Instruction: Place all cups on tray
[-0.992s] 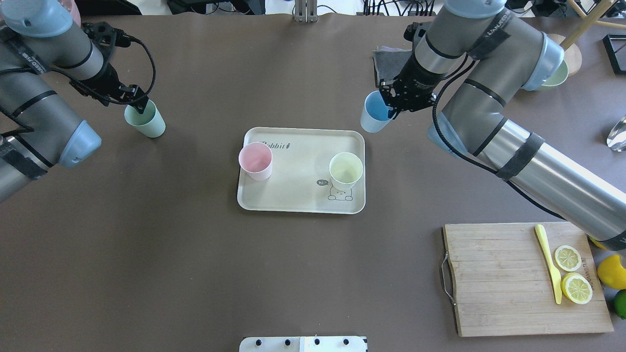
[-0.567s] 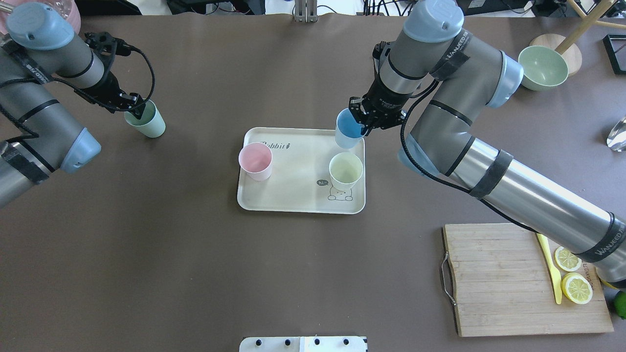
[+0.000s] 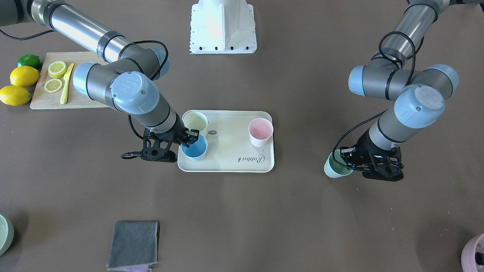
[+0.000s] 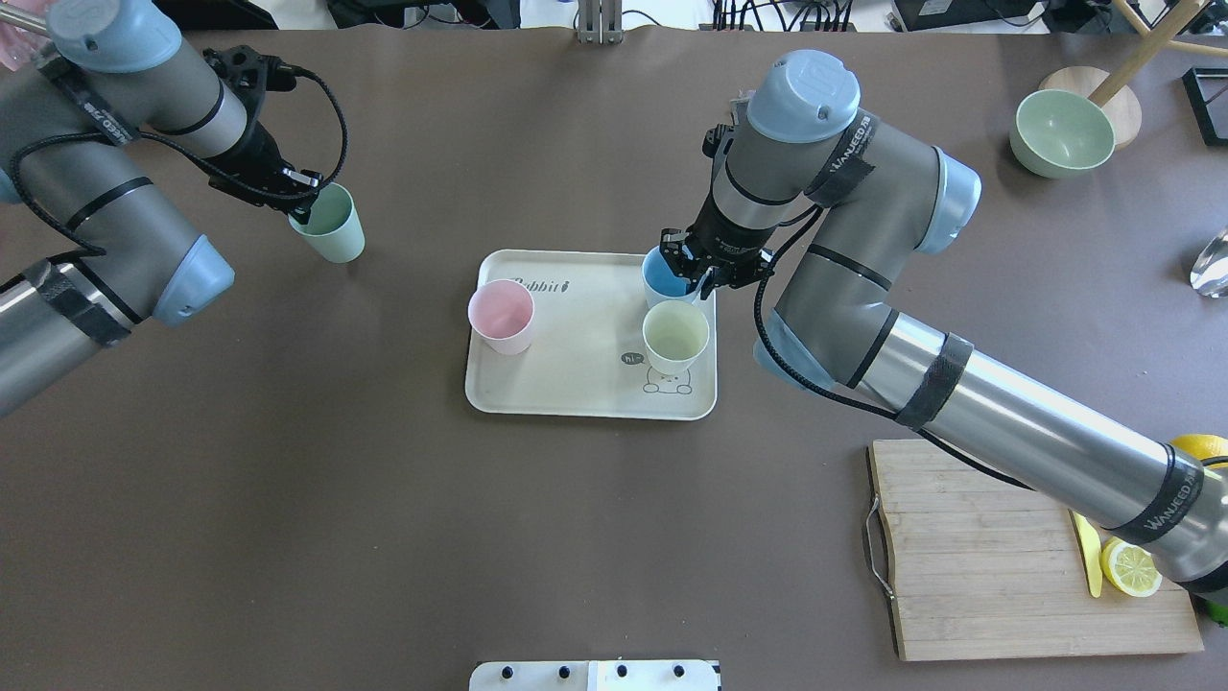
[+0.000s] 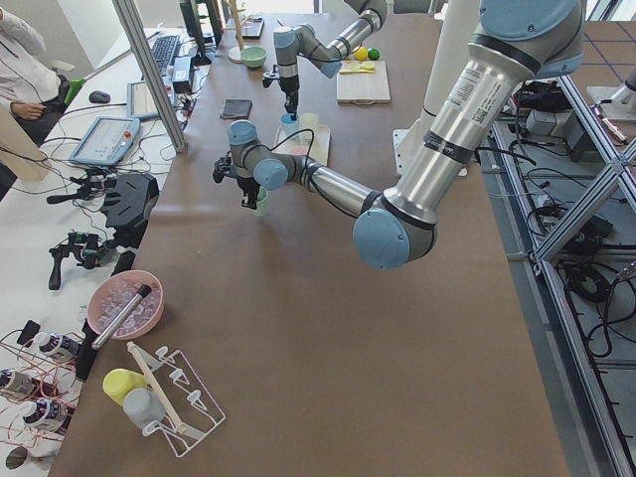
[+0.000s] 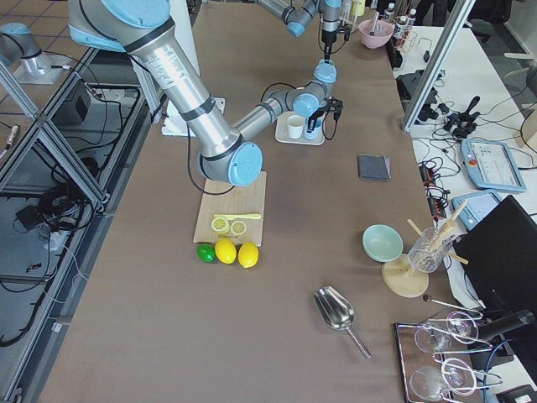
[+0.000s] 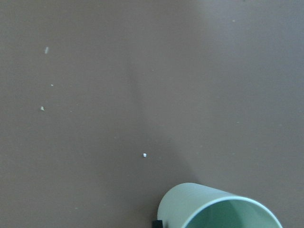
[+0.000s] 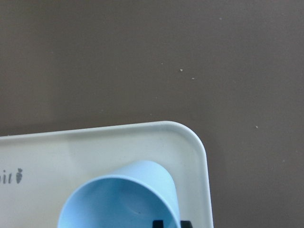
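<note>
Next, my left gripper lets go of the mint green cup on the cream tray's lettering (image 3: pixel 241 162), beside the light blue cup.
The cream tray (image 4: pixel 576 379) lies mid-table, with the pink cup (image 4: pixel 501 315) on its left and the pale yellow cup (image 4: pixel 676 336) on its right. My right gripper (image 4: pixel 705 274) is opening to let go of the rim of the light blue cup (image 4: pixel 665 278) at the tray's far right corner, just behind the yellow cup. I cannot tell if the blue cup rests on the tray. The right wrist view shows the blue cup (image 8: pixel 123 199) inside the tray rim (image 8: pixel 190 147). My left gripper (image 4: pixel 302 197) is shut on the mint green cup (image 4: pixel 329 223), tilted, left of the tray.
A wooden cutting board (image 4: pixel 998 547) with a lemon slice and a yellow knife lies at the near right. A pale-green bowl (image 4: pixel 1063 132) stands at the far right. A grey cloth (image 3: pixel 133 244) and a mauve pot (image 3: pixel 474 249) lie beyond the tray.
My right gripper carried the blue cup leftward from beside the tray to its far right corner. My left gripper moved the mint cup a little right, toward the tray.
</note>
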Controlling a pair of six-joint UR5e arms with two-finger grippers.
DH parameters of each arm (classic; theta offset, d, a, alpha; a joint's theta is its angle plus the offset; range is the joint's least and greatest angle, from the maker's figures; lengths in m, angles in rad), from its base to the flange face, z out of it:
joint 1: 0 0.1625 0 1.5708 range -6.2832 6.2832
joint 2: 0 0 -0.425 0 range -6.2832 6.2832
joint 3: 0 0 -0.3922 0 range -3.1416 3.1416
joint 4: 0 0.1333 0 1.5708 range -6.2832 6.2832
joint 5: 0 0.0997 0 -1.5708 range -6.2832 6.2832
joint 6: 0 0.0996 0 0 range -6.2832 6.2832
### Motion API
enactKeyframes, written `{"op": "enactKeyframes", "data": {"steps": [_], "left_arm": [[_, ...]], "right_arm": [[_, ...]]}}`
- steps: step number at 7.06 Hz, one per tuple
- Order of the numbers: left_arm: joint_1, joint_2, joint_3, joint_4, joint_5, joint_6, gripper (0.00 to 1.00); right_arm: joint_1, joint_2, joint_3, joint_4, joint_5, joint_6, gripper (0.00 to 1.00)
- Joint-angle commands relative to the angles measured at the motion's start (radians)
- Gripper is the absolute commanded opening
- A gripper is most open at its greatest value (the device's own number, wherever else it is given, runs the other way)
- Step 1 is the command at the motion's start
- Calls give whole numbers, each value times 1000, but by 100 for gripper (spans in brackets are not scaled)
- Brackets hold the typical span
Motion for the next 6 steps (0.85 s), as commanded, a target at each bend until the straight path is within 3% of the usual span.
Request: {"op": "enactKeyframes", "data": {"steps": [1, 3, 6], "left_arm": [[38, -93, 0, 12, -17, -137, 0], [101, -154, 9, 12, -8, -240, 0], [211, -251, 50, 14, 90, -377, 0]], "right_arm": [[37, -8, 16, 41, 26, -1, 100], [142, -92, 94, 38, 147, -43, 100], [169, -140, 108, 38, 149, -100, 100]]}}
